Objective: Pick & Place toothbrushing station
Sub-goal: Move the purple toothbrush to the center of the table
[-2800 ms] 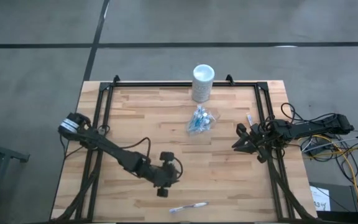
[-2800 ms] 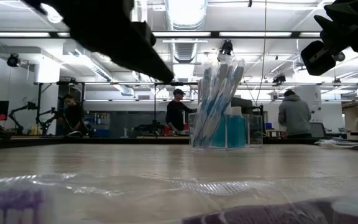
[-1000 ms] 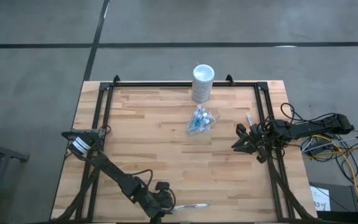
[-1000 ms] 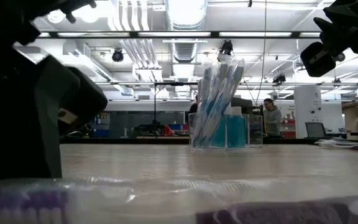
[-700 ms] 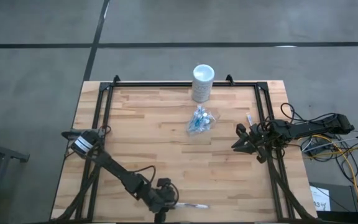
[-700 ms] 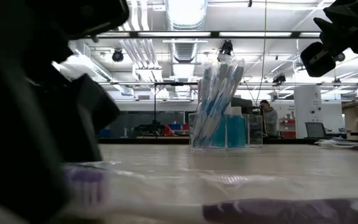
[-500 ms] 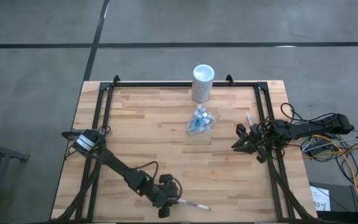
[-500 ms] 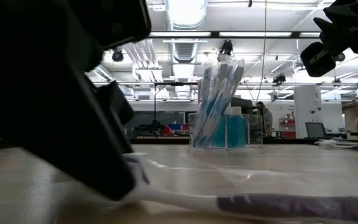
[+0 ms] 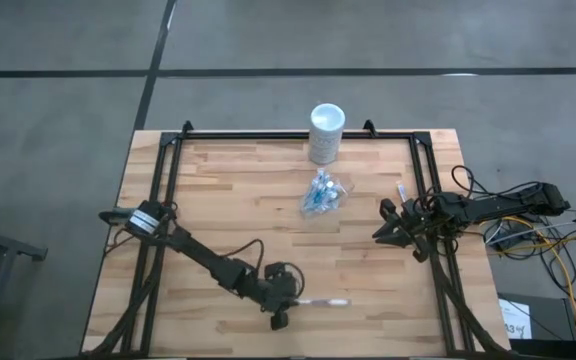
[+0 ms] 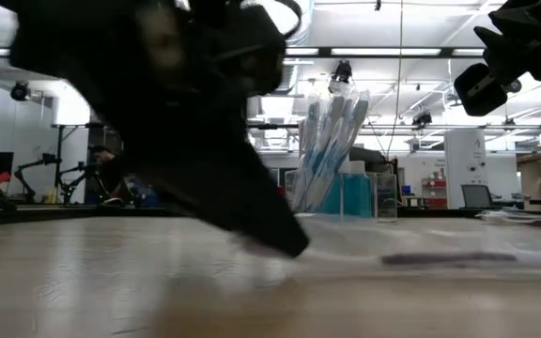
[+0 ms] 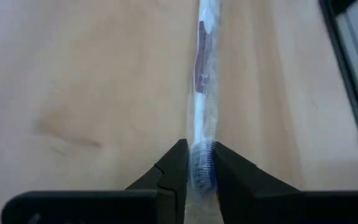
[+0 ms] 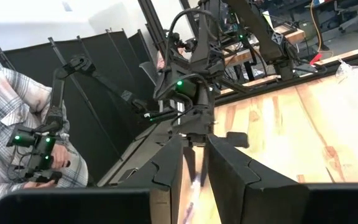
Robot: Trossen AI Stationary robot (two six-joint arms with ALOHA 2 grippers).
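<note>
Next, I release the wrapped toothbrush with my left gripper on the bare wood (image 9: 342,254) just short of my right gripper's fingertips.
A wrapped toothbrush (image 9: 323,302) with a purple handle lies near the table's front edge, and my left gripper (image 9: 286,300) is shut on its left end. At the table's middle stands the small clear cup (image 9: 323,193) holding several blue-and-white toothbrushes and teal tubes. My right gripper (image 9: 378,232) hangs level above the table's right side. My left gripper pinches the toothbrush's bristle end (image 11: 202,169), wrapper and all, between its two fingers. The fingers slant down from the table's left and lie along the brush. The purple handle (image 10: 449,256) stretches away to the right, low over the wood. My right gripper has nothing between its two fingers, clear of the table.
A white cylinder (image 9: 326,130) stands at the far edge behind the cup. Another small blue-and-white piece (image 9: 401,190) lies by the right frame rail. Black frame rails run along the left, right and far sides. A person's plaid sleeve (image 12: 5,99) shows beyond the table.
My left gripper has swung from the near edge toward the table's middle and right. The wrapped toothbrush has slid with it, away from the near edge and to the right, still lying roughly left to right. My right arm has kept still.
</note>
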